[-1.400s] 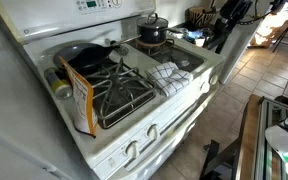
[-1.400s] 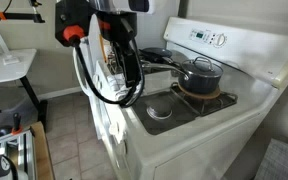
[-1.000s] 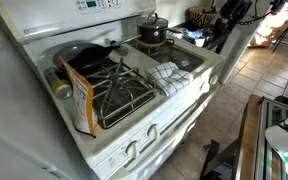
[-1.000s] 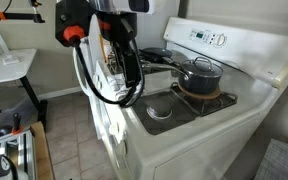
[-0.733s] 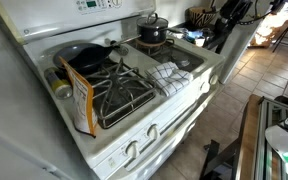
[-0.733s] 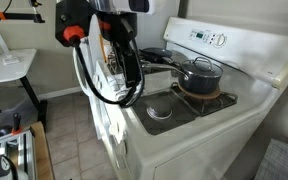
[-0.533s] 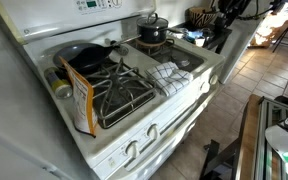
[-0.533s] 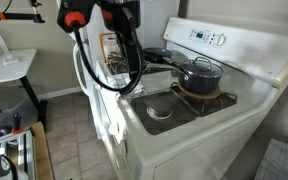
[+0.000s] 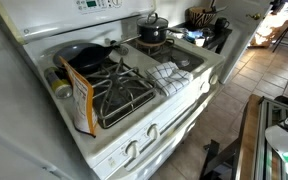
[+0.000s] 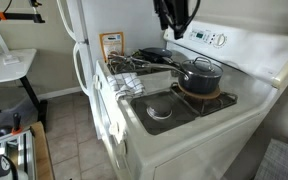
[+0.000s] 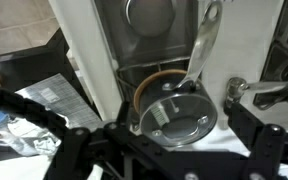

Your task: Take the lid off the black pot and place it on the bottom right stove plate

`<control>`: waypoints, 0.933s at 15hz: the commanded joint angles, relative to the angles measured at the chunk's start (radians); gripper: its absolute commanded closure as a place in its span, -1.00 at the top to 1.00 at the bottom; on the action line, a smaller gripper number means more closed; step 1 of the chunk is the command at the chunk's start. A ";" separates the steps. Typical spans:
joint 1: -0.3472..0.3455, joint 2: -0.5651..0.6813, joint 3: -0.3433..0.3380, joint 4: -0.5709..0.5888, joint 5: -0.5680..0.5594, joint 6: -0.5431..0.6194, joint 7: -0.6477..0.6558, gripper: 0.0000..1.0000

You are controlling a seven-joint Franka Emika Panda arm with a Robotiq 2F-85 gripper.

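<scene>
I need to next move my gripper to the lid's silver loop handle [image 9: 153,16] [image 11: 176,107] above the black pot and close it there, so I can lift the lid off.
The black pot [image 9: 152,37] stands on a brown round mat at the stove's back corner, with the shiny lid [image 9: 152,22] and its silver loop handle on it. Both show in an exterior view, pot [image 10: 198,80] and lid [image 10: 201,64]. In the wrist view the lid [image 11: 176,115] lies just ahead of my gripper [image 11: 174,152], with the pot's long handle above it. My gripper [image 10: 174,20] hangs open and empty above and in front of the pot, not touching it. The square black grate, the bottom right stove plate [image 9: 119,92], is bare.
A wide black frying pan [image 9: 84,58] sits beside the pot. A checked cloth [image 9: 169,72] lies by a bare round burner [image 10: 159,110]. An orange bag [image 9: 79,100] leans at the stove's edge. The control panel [image 10: 212,40] rises behind the pot.
My arm has swung from in front of the stove up and over it, towards the pot. The pot, lid and pan have not moved.
</scene>
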State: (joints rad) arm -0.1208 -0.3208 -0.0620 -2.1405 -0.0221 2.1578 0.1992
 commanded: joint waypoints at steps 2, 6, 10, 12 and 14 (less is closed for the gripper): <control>-0.033 0.279 0.032 0.319 -0.104 -0.085 0.250 1.00; -0.002 0.316 0.000 0.352 -0.068 -0.131 0.240 1.00; 0.004 0.382 -0.004 0.426 -0.065 -0.158 0.256 1.00; 0.016 0.406 -0.001 0.472 -0.089 -0.232 0.358 1.00; 0.046 0.439 0.008 0.521 -0.153 -0.273 0.532 1.00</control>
State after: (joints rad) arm -0.1240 0.0668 -0.0500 -1.6980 -0.1171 1.9604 0.5400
